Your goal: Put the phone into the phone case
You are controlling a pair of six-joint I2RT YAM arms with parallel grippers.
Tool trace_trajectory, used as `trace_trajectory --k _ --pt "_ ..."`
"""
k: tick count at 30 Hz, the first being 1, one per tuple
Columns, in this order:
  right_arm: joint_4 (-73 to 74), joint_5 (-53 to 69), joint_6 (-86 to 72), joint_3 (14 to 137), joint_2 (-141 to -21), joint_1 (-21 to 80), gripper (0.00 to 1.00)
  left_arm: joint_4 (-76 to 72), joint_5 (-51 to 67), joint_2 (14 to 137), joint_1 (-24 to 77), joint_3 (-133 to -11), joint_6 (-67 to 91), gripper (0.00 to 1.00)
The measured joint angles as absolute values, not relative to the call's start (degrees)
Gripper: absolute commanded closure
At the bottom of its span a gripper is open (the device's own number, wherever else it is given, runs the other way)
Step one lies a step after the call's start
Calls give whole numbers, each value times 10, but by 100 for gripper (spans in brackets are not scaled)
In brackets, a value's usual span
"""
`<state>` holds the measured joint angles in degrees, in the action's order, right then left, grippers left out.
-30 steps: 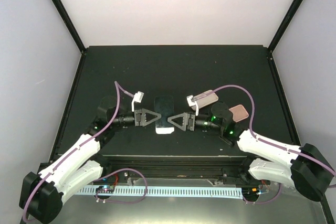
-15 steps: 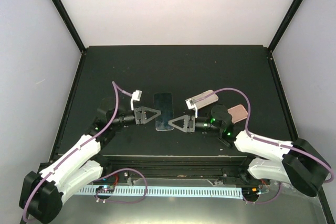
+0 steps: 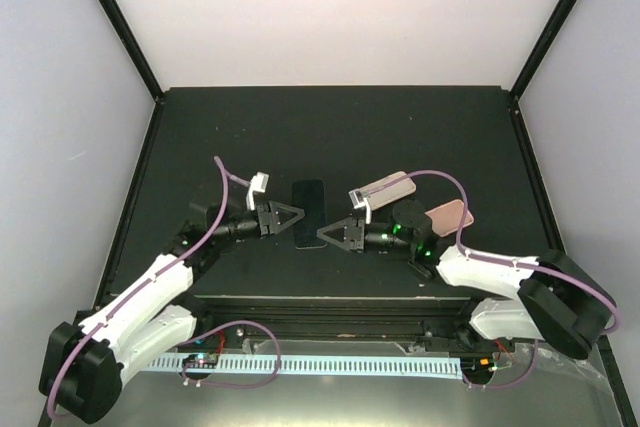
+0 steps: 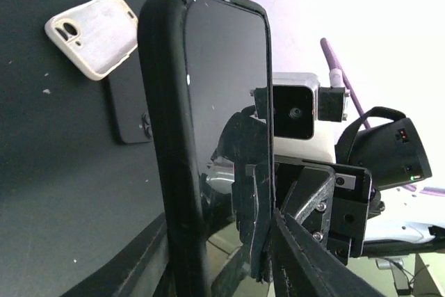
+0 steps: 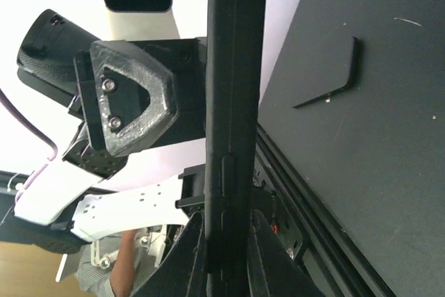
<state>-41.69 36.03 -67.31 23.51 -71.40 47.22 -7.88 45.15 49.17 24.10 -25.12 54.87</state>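
My right gripper has the dark phone, which is held about level above the table. It will put the phone down flat on the black table (image 3: 315,201) between my left gripper and the pinkish cases.
A dark phone (image 3: 308,209) with a black case round its rim (image 4: 163,102) is held about level above the table, between my two grippers. My right gripper (image 3: 325,235) is shut on its side edge; in the right wrist view both fingers (image 5: 197,252) press the phone (image 5: 235,67) where its buttons are. My left gripper (image 3: 290,215) stands open at the opposite edge. In the left wrist view the phone's screen (image 4: 226,95) fills the middle, and there is a gap between the phone and my own finger (image 4: 306,262).
A cream phone case (image 4: 90,33) lies open side up on the black table (image 3: 200,147), with a flat black phone-shaped thing (image 4: 128,113) beside it. Two pinkish cases (image 3: 388,187) (image 3: 448,215) lie just beyond the right arm. In the right wrist view, a flat black phone-like piece (image 5: 334,81) lies on the table.
The right gripper has shut on the phone and the left gripper has opened off it. The phone has shifted slightly left and back, and its pale lower end no longer shows.
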Motion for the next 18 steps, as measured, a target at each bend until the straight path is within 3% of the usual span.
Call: trace_trajectory --k 7,9,12,18 --pt "-381 341 -678 265 -752 449 99 -30 434 496 236 -251 523 33" --pt "-357 332 -667 284 -771 434 99 6 417 495 235 -253 505 18" --pt "-313 316 -641 317 -798 414 99 69 383 495 233 -266 479 3" --pt "-230 307 -589 414 -882 397 99 153 313 475 229 -295 440 1"
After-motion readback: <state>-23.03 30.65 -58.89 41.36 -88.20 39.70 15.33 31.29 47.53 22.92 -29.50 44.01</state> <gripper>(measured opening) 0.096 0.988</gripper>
